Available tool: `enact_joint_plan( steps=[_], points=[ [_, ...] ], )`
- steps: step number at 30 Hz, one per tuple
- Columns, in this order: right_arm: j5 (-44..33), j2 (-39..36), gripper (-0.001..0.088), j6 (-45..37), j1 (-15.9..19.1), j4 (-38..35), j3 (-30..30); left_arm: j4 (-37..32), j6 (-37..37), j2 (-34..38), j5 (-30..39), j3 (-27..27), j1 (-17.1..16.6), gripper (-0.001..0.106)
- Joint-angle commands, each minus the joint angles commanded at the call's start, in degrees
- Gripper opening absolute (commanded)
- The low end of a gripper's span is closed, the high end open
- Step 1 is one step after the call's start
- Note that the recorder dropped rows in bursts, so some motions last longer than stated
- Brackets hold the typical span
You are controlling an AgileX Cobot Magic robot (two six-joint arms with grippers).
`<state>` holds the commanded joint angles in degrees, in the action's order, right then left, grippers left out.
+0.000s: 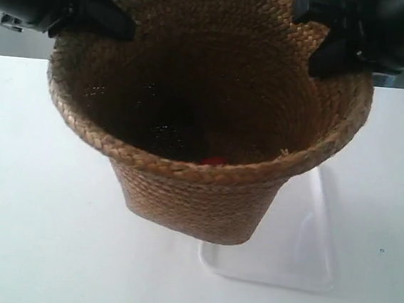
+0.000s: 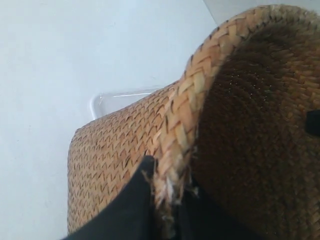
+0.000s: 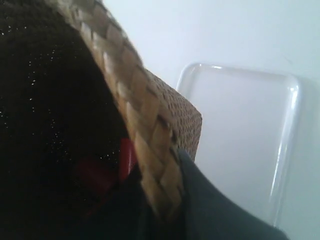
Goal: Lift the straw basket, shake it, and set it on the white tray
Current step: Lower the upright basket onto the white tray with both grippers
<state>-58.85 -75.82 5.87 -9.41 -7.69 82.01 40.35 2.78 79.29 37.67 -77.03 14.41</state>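
My right gripper should put the straw basket down on the white tray, just inside its near edge (image 3: 229, 172).
The straw basket (image 1: 197, 201), brown with a braided rim and a dark inside, fills the middle of the exterior view and tips its mouth toward the camera. Both grippers hold its rim on opposite sides. The gripper at the exterior view's left (image 1: 111, 21) and the one at its right (image 1: 326, 52) each pinch the braid. My left gripper (image 2: 167, 190) is shut on the basket (image 2: 115, 150) rim. My right gripper (image 3: 165, 200) is shut on the basket (image 3: 150, 110) rim too. The white tray (image 1: 299, 254) lies under the basket's right side; I cannot tell whether they touch.
Something small and red (image 1: 213, 161) lies deep inside the basket, also seen as a red thing (image 3: 125, 157) near the rim. The tray (image 2: 107, 100) corner shows past the basket's base, and the tray (image 3: 240, 130) lies on the white table (image 1: 29, 235).
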Motion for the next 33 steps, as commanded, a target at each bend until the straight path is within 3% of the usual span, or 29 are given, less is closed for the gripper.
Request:
enact_joint_plan(
  steps=[3,7,13,33],
  points=[
    [-8.28,-3.98,0.0,-4.56,4.98,0.11,2.69,4.32,-0.12,5.08,3.83,-2.84,0.0,0.0],
    [-10.82,-8.31,0.0,-6.41,10.11,0.11,2.69,4.99,-0.68,9.78,3.49,-6.43,2.77,0.0],
    [-8.04,-9.78,0.0,-10.77,15.57,-0.24,2.69,4.87,-2.78,14.77,-7.49,-7.15,9.16,0.0],
    [-4.51,-16.74,0.0,-13.99,16.28,-0.36,2.69,3.24,-2.78,19.42,-10.97,-7.51,9.71,0.0]
  ],
)
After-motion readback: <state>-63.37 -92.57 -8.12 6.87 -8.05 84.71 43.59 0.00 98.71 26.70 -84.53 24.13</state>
